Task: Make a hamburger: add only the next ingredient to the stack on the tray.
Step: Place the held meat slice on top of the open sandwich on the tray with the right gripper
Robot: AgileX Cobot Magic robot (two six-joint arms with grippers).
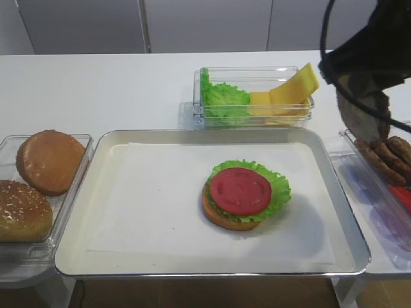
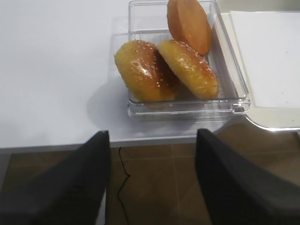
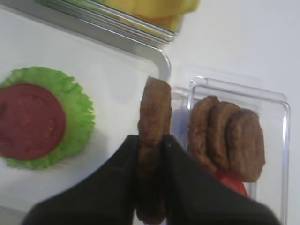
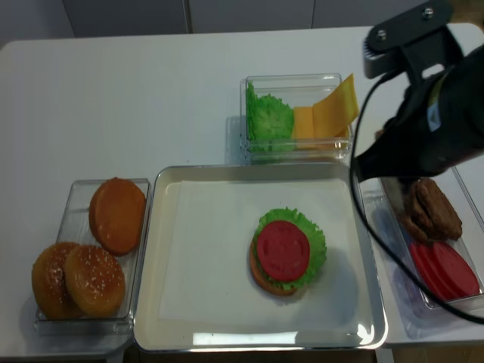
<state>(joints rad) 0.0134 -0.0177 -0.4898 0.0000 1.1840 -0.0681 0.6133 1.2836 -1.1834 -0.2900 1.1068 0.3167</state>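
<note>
Next, I let the meat patty go from my right gripper on the tomato slice's side (image 4: 298, 242) (image 3: 52, 118) that is nearest the patty box, so that it overlaps the lettuce.
In the right wrist view my right gripper (image 3: 151, 139) is shut on a dark-brown meat patty (image 3: 154, 112), held on edge between the fingers. It hangs over the gap between the tray's right rim and the patty box. In the high view the patty (image 1: 361, 112) hangs below my right arm at the far right. The stack (image 1: 243, 192) of bun, lettuce and tomato slice (image 3: 28, 122) sits right of centre on the silver tray (image 1: 160, 192), to the left of the held patty. My left gripper (image 2: 152, 136) is open and empty, off the table's front edge near the bun box.
A clear box at the right holds more patties (image 4: 432, 208) and tomato slices (image 4: 446, 268). Behind the tray stands a box of lettuce and cheese (image 1: 253, 96). To the tray's left is a box with bun tops (image 1: 45, 170), some of them seeded (image 2: 143, 70).
</note>
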